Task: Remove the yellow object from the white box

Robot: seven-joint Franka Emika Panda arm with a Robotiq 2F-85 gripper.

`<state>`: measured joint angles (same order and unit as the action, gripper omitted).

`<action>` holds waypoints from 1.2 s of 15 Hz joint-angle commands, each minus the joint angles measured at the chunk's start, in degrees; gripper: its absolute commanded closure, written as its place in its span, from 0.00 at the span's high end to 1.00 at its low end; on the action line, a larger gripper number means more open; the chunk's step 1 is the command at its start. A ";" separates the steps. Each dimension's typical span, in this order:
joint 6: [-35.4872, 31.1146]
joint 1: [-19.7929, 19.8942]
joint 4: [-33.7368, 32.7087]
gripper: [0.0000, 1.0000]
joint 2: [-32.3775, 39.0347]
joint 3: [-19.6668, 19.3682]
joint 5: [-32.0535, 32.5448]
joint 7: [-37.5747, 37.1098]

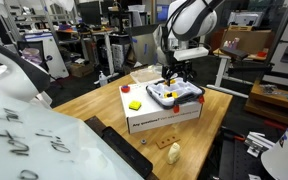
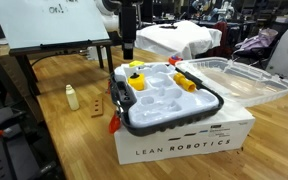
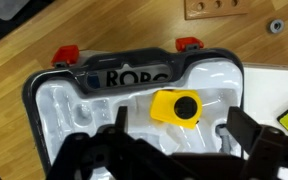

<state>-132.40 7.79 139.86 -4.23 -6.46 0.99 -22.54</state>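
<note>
Next, my gripper grips the sides of the yellow object (image 1: 173, 95) (image 3: 176, 107) with the black round top, the one near the white box's dark rim.
The yellow object (image 3: 175, 107) is a small chunky yellow piece with a black round top. It lies in a pocket of the white box (image 3: 59, 100), a shallow moulded tray with a dark rim. In both exterior views the yellow object (image 2: 136, 80) sits near the red-latched side of the white box (image 2: 174, 108) (image 1: 176, 95), which rests on a large white printed carton (image 2: 184, 140). My gripper (image 3: 184, 128) is open, with one finger on each side just above the yellow object and nothing held. It also shows in an exterior view (image 1: 171, 72).
A second yellow-orange piece (image 2: 187, 82) lies in the tray. A flat yellow square (image 1: 135, 104) sits on the carton. A cream bottle (image 2: 72, 96) and a wooden block (image 2: 102, 105) stand on the table. A clear plastic lid (image 2: 239, 75) lies beside the carton.
</note>
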 commanded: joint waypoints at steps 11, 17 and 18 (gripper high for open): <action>-3.10 0.09 0.20 1.00 1.82 0.09 -4.41 -7.09; -4.60 -0.30 0.02 1.00 4.20 -0.23 -3.10 -9.40; -4.88 -0.43 0.03 1.00 4.77 -0.26 -3.10 -9.56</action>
<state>-137.39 7.64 139.95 0.56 -6.44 -2.12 -32.12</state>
